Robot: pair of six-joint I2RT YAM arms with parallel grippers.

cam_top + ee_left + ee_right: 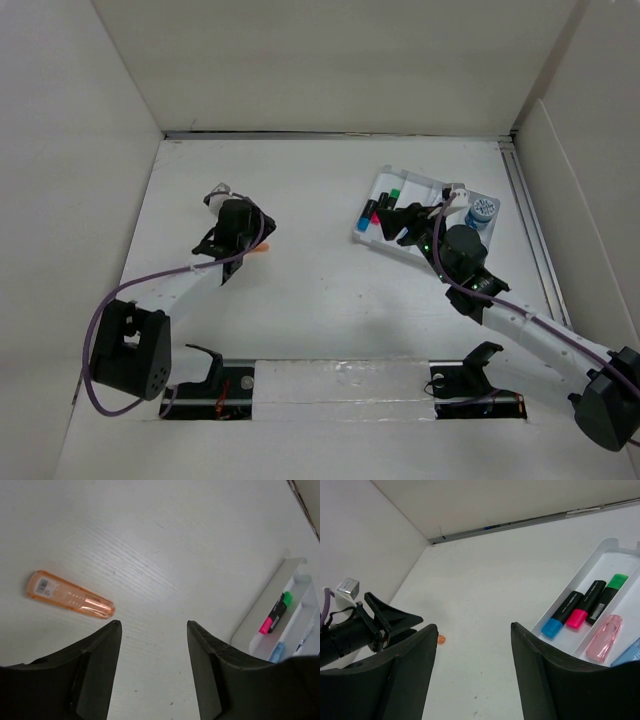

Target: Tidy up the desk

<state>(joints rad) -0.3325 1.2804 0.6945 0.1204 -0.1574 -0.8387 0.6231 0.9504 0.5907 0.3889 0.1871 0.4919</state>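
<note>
The barcode label (249, 250) (46, 587) on the orange highlighter is the next place for my left gripper to go to and close.
The white desk (320, 300) holds an orange translucent highlighter (70, 594) lying flat; only its tip shows in the top view (264, 250). My left gripper (154, 623) is open and empty just above the desk, with the highlighter ahead of its left finger. In the top view the left gripper (245, 240) partly covers the highlighter. My right gripper (474, 626) is open and empty, hovering at the left edge of the white tray (615, 547), as the top view (395, 225) also shows.
The tray (425, 185) holds blue (562, 615), pink (585, 611) and green (610, 592) capped highlighters, and a clear pink one (604, 637). A blue-and-white round item (483, 212) sits at its right end. White walls border the desk.
</note>
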